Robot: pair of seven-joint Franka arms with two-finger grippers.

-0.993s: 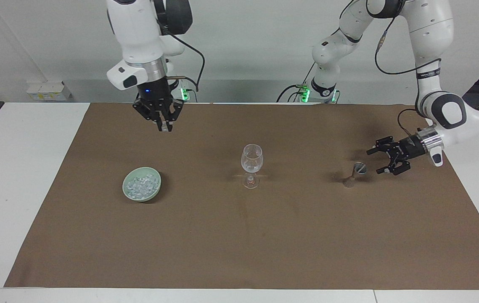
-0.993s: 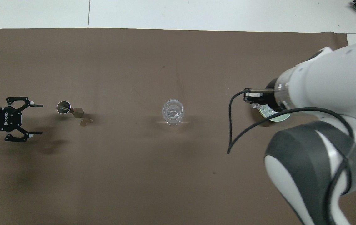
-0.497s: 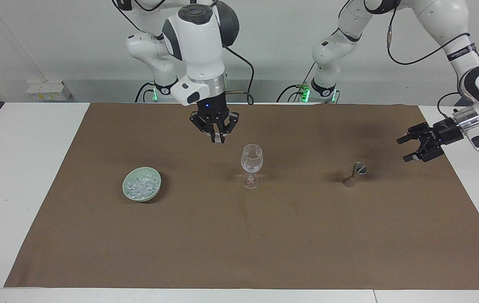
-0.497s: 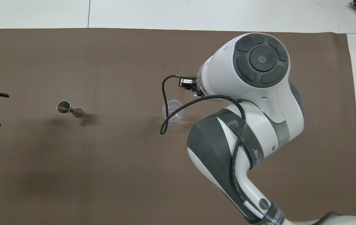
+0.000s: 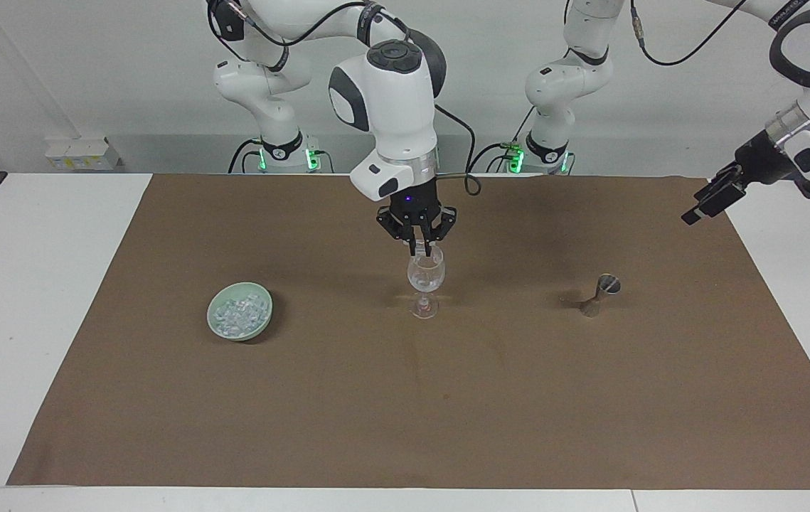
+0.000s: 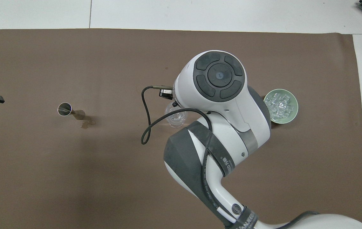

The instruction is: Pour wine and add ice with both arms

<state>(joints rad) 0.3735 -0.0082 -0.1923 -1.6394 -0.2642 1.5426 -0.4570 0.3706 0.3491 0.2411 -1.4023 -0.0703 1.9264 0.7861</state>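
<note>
Next, I release my right gripper's ice chunk, now just above the rim, inside the clear stemmed glass (image 6: 176, 113) standing mid-cloth.
A clear stemmed glass (image 5: 426, 276) stands upright mid-cloth; in the overhead view it (image 6: 175, 119) is partly covered by the right arm. My right gripper (image 5: 420, 248) hangs just above the glass's rim, fingers close together on a small pale chunk of ice. In the overhead view that gripper is hidden under its own arm. More ice (image 5: 237, 312) fills a pale green bowl (image 5: 214, 328) toward the right arm's end, also seen from overhead (image 6: 292, 118). My left gripper (image 5: 697, 211) is open, empty and raised over the cloth's edge at the left arm's end.
A small metal jigger (image 5: 599, 291) stands toward the left arm's end and also shows in the overhead view (image 6: 65, 109), with a small wet mark (image 6: 85, 124) beside it. The brown cloth (image 5: 405, 412) covers most of the white table.
My right gripper has swung from over the bowl to just above the glass. My left gripper has drawn back from the jigger and risen toward the table's end.
</note>
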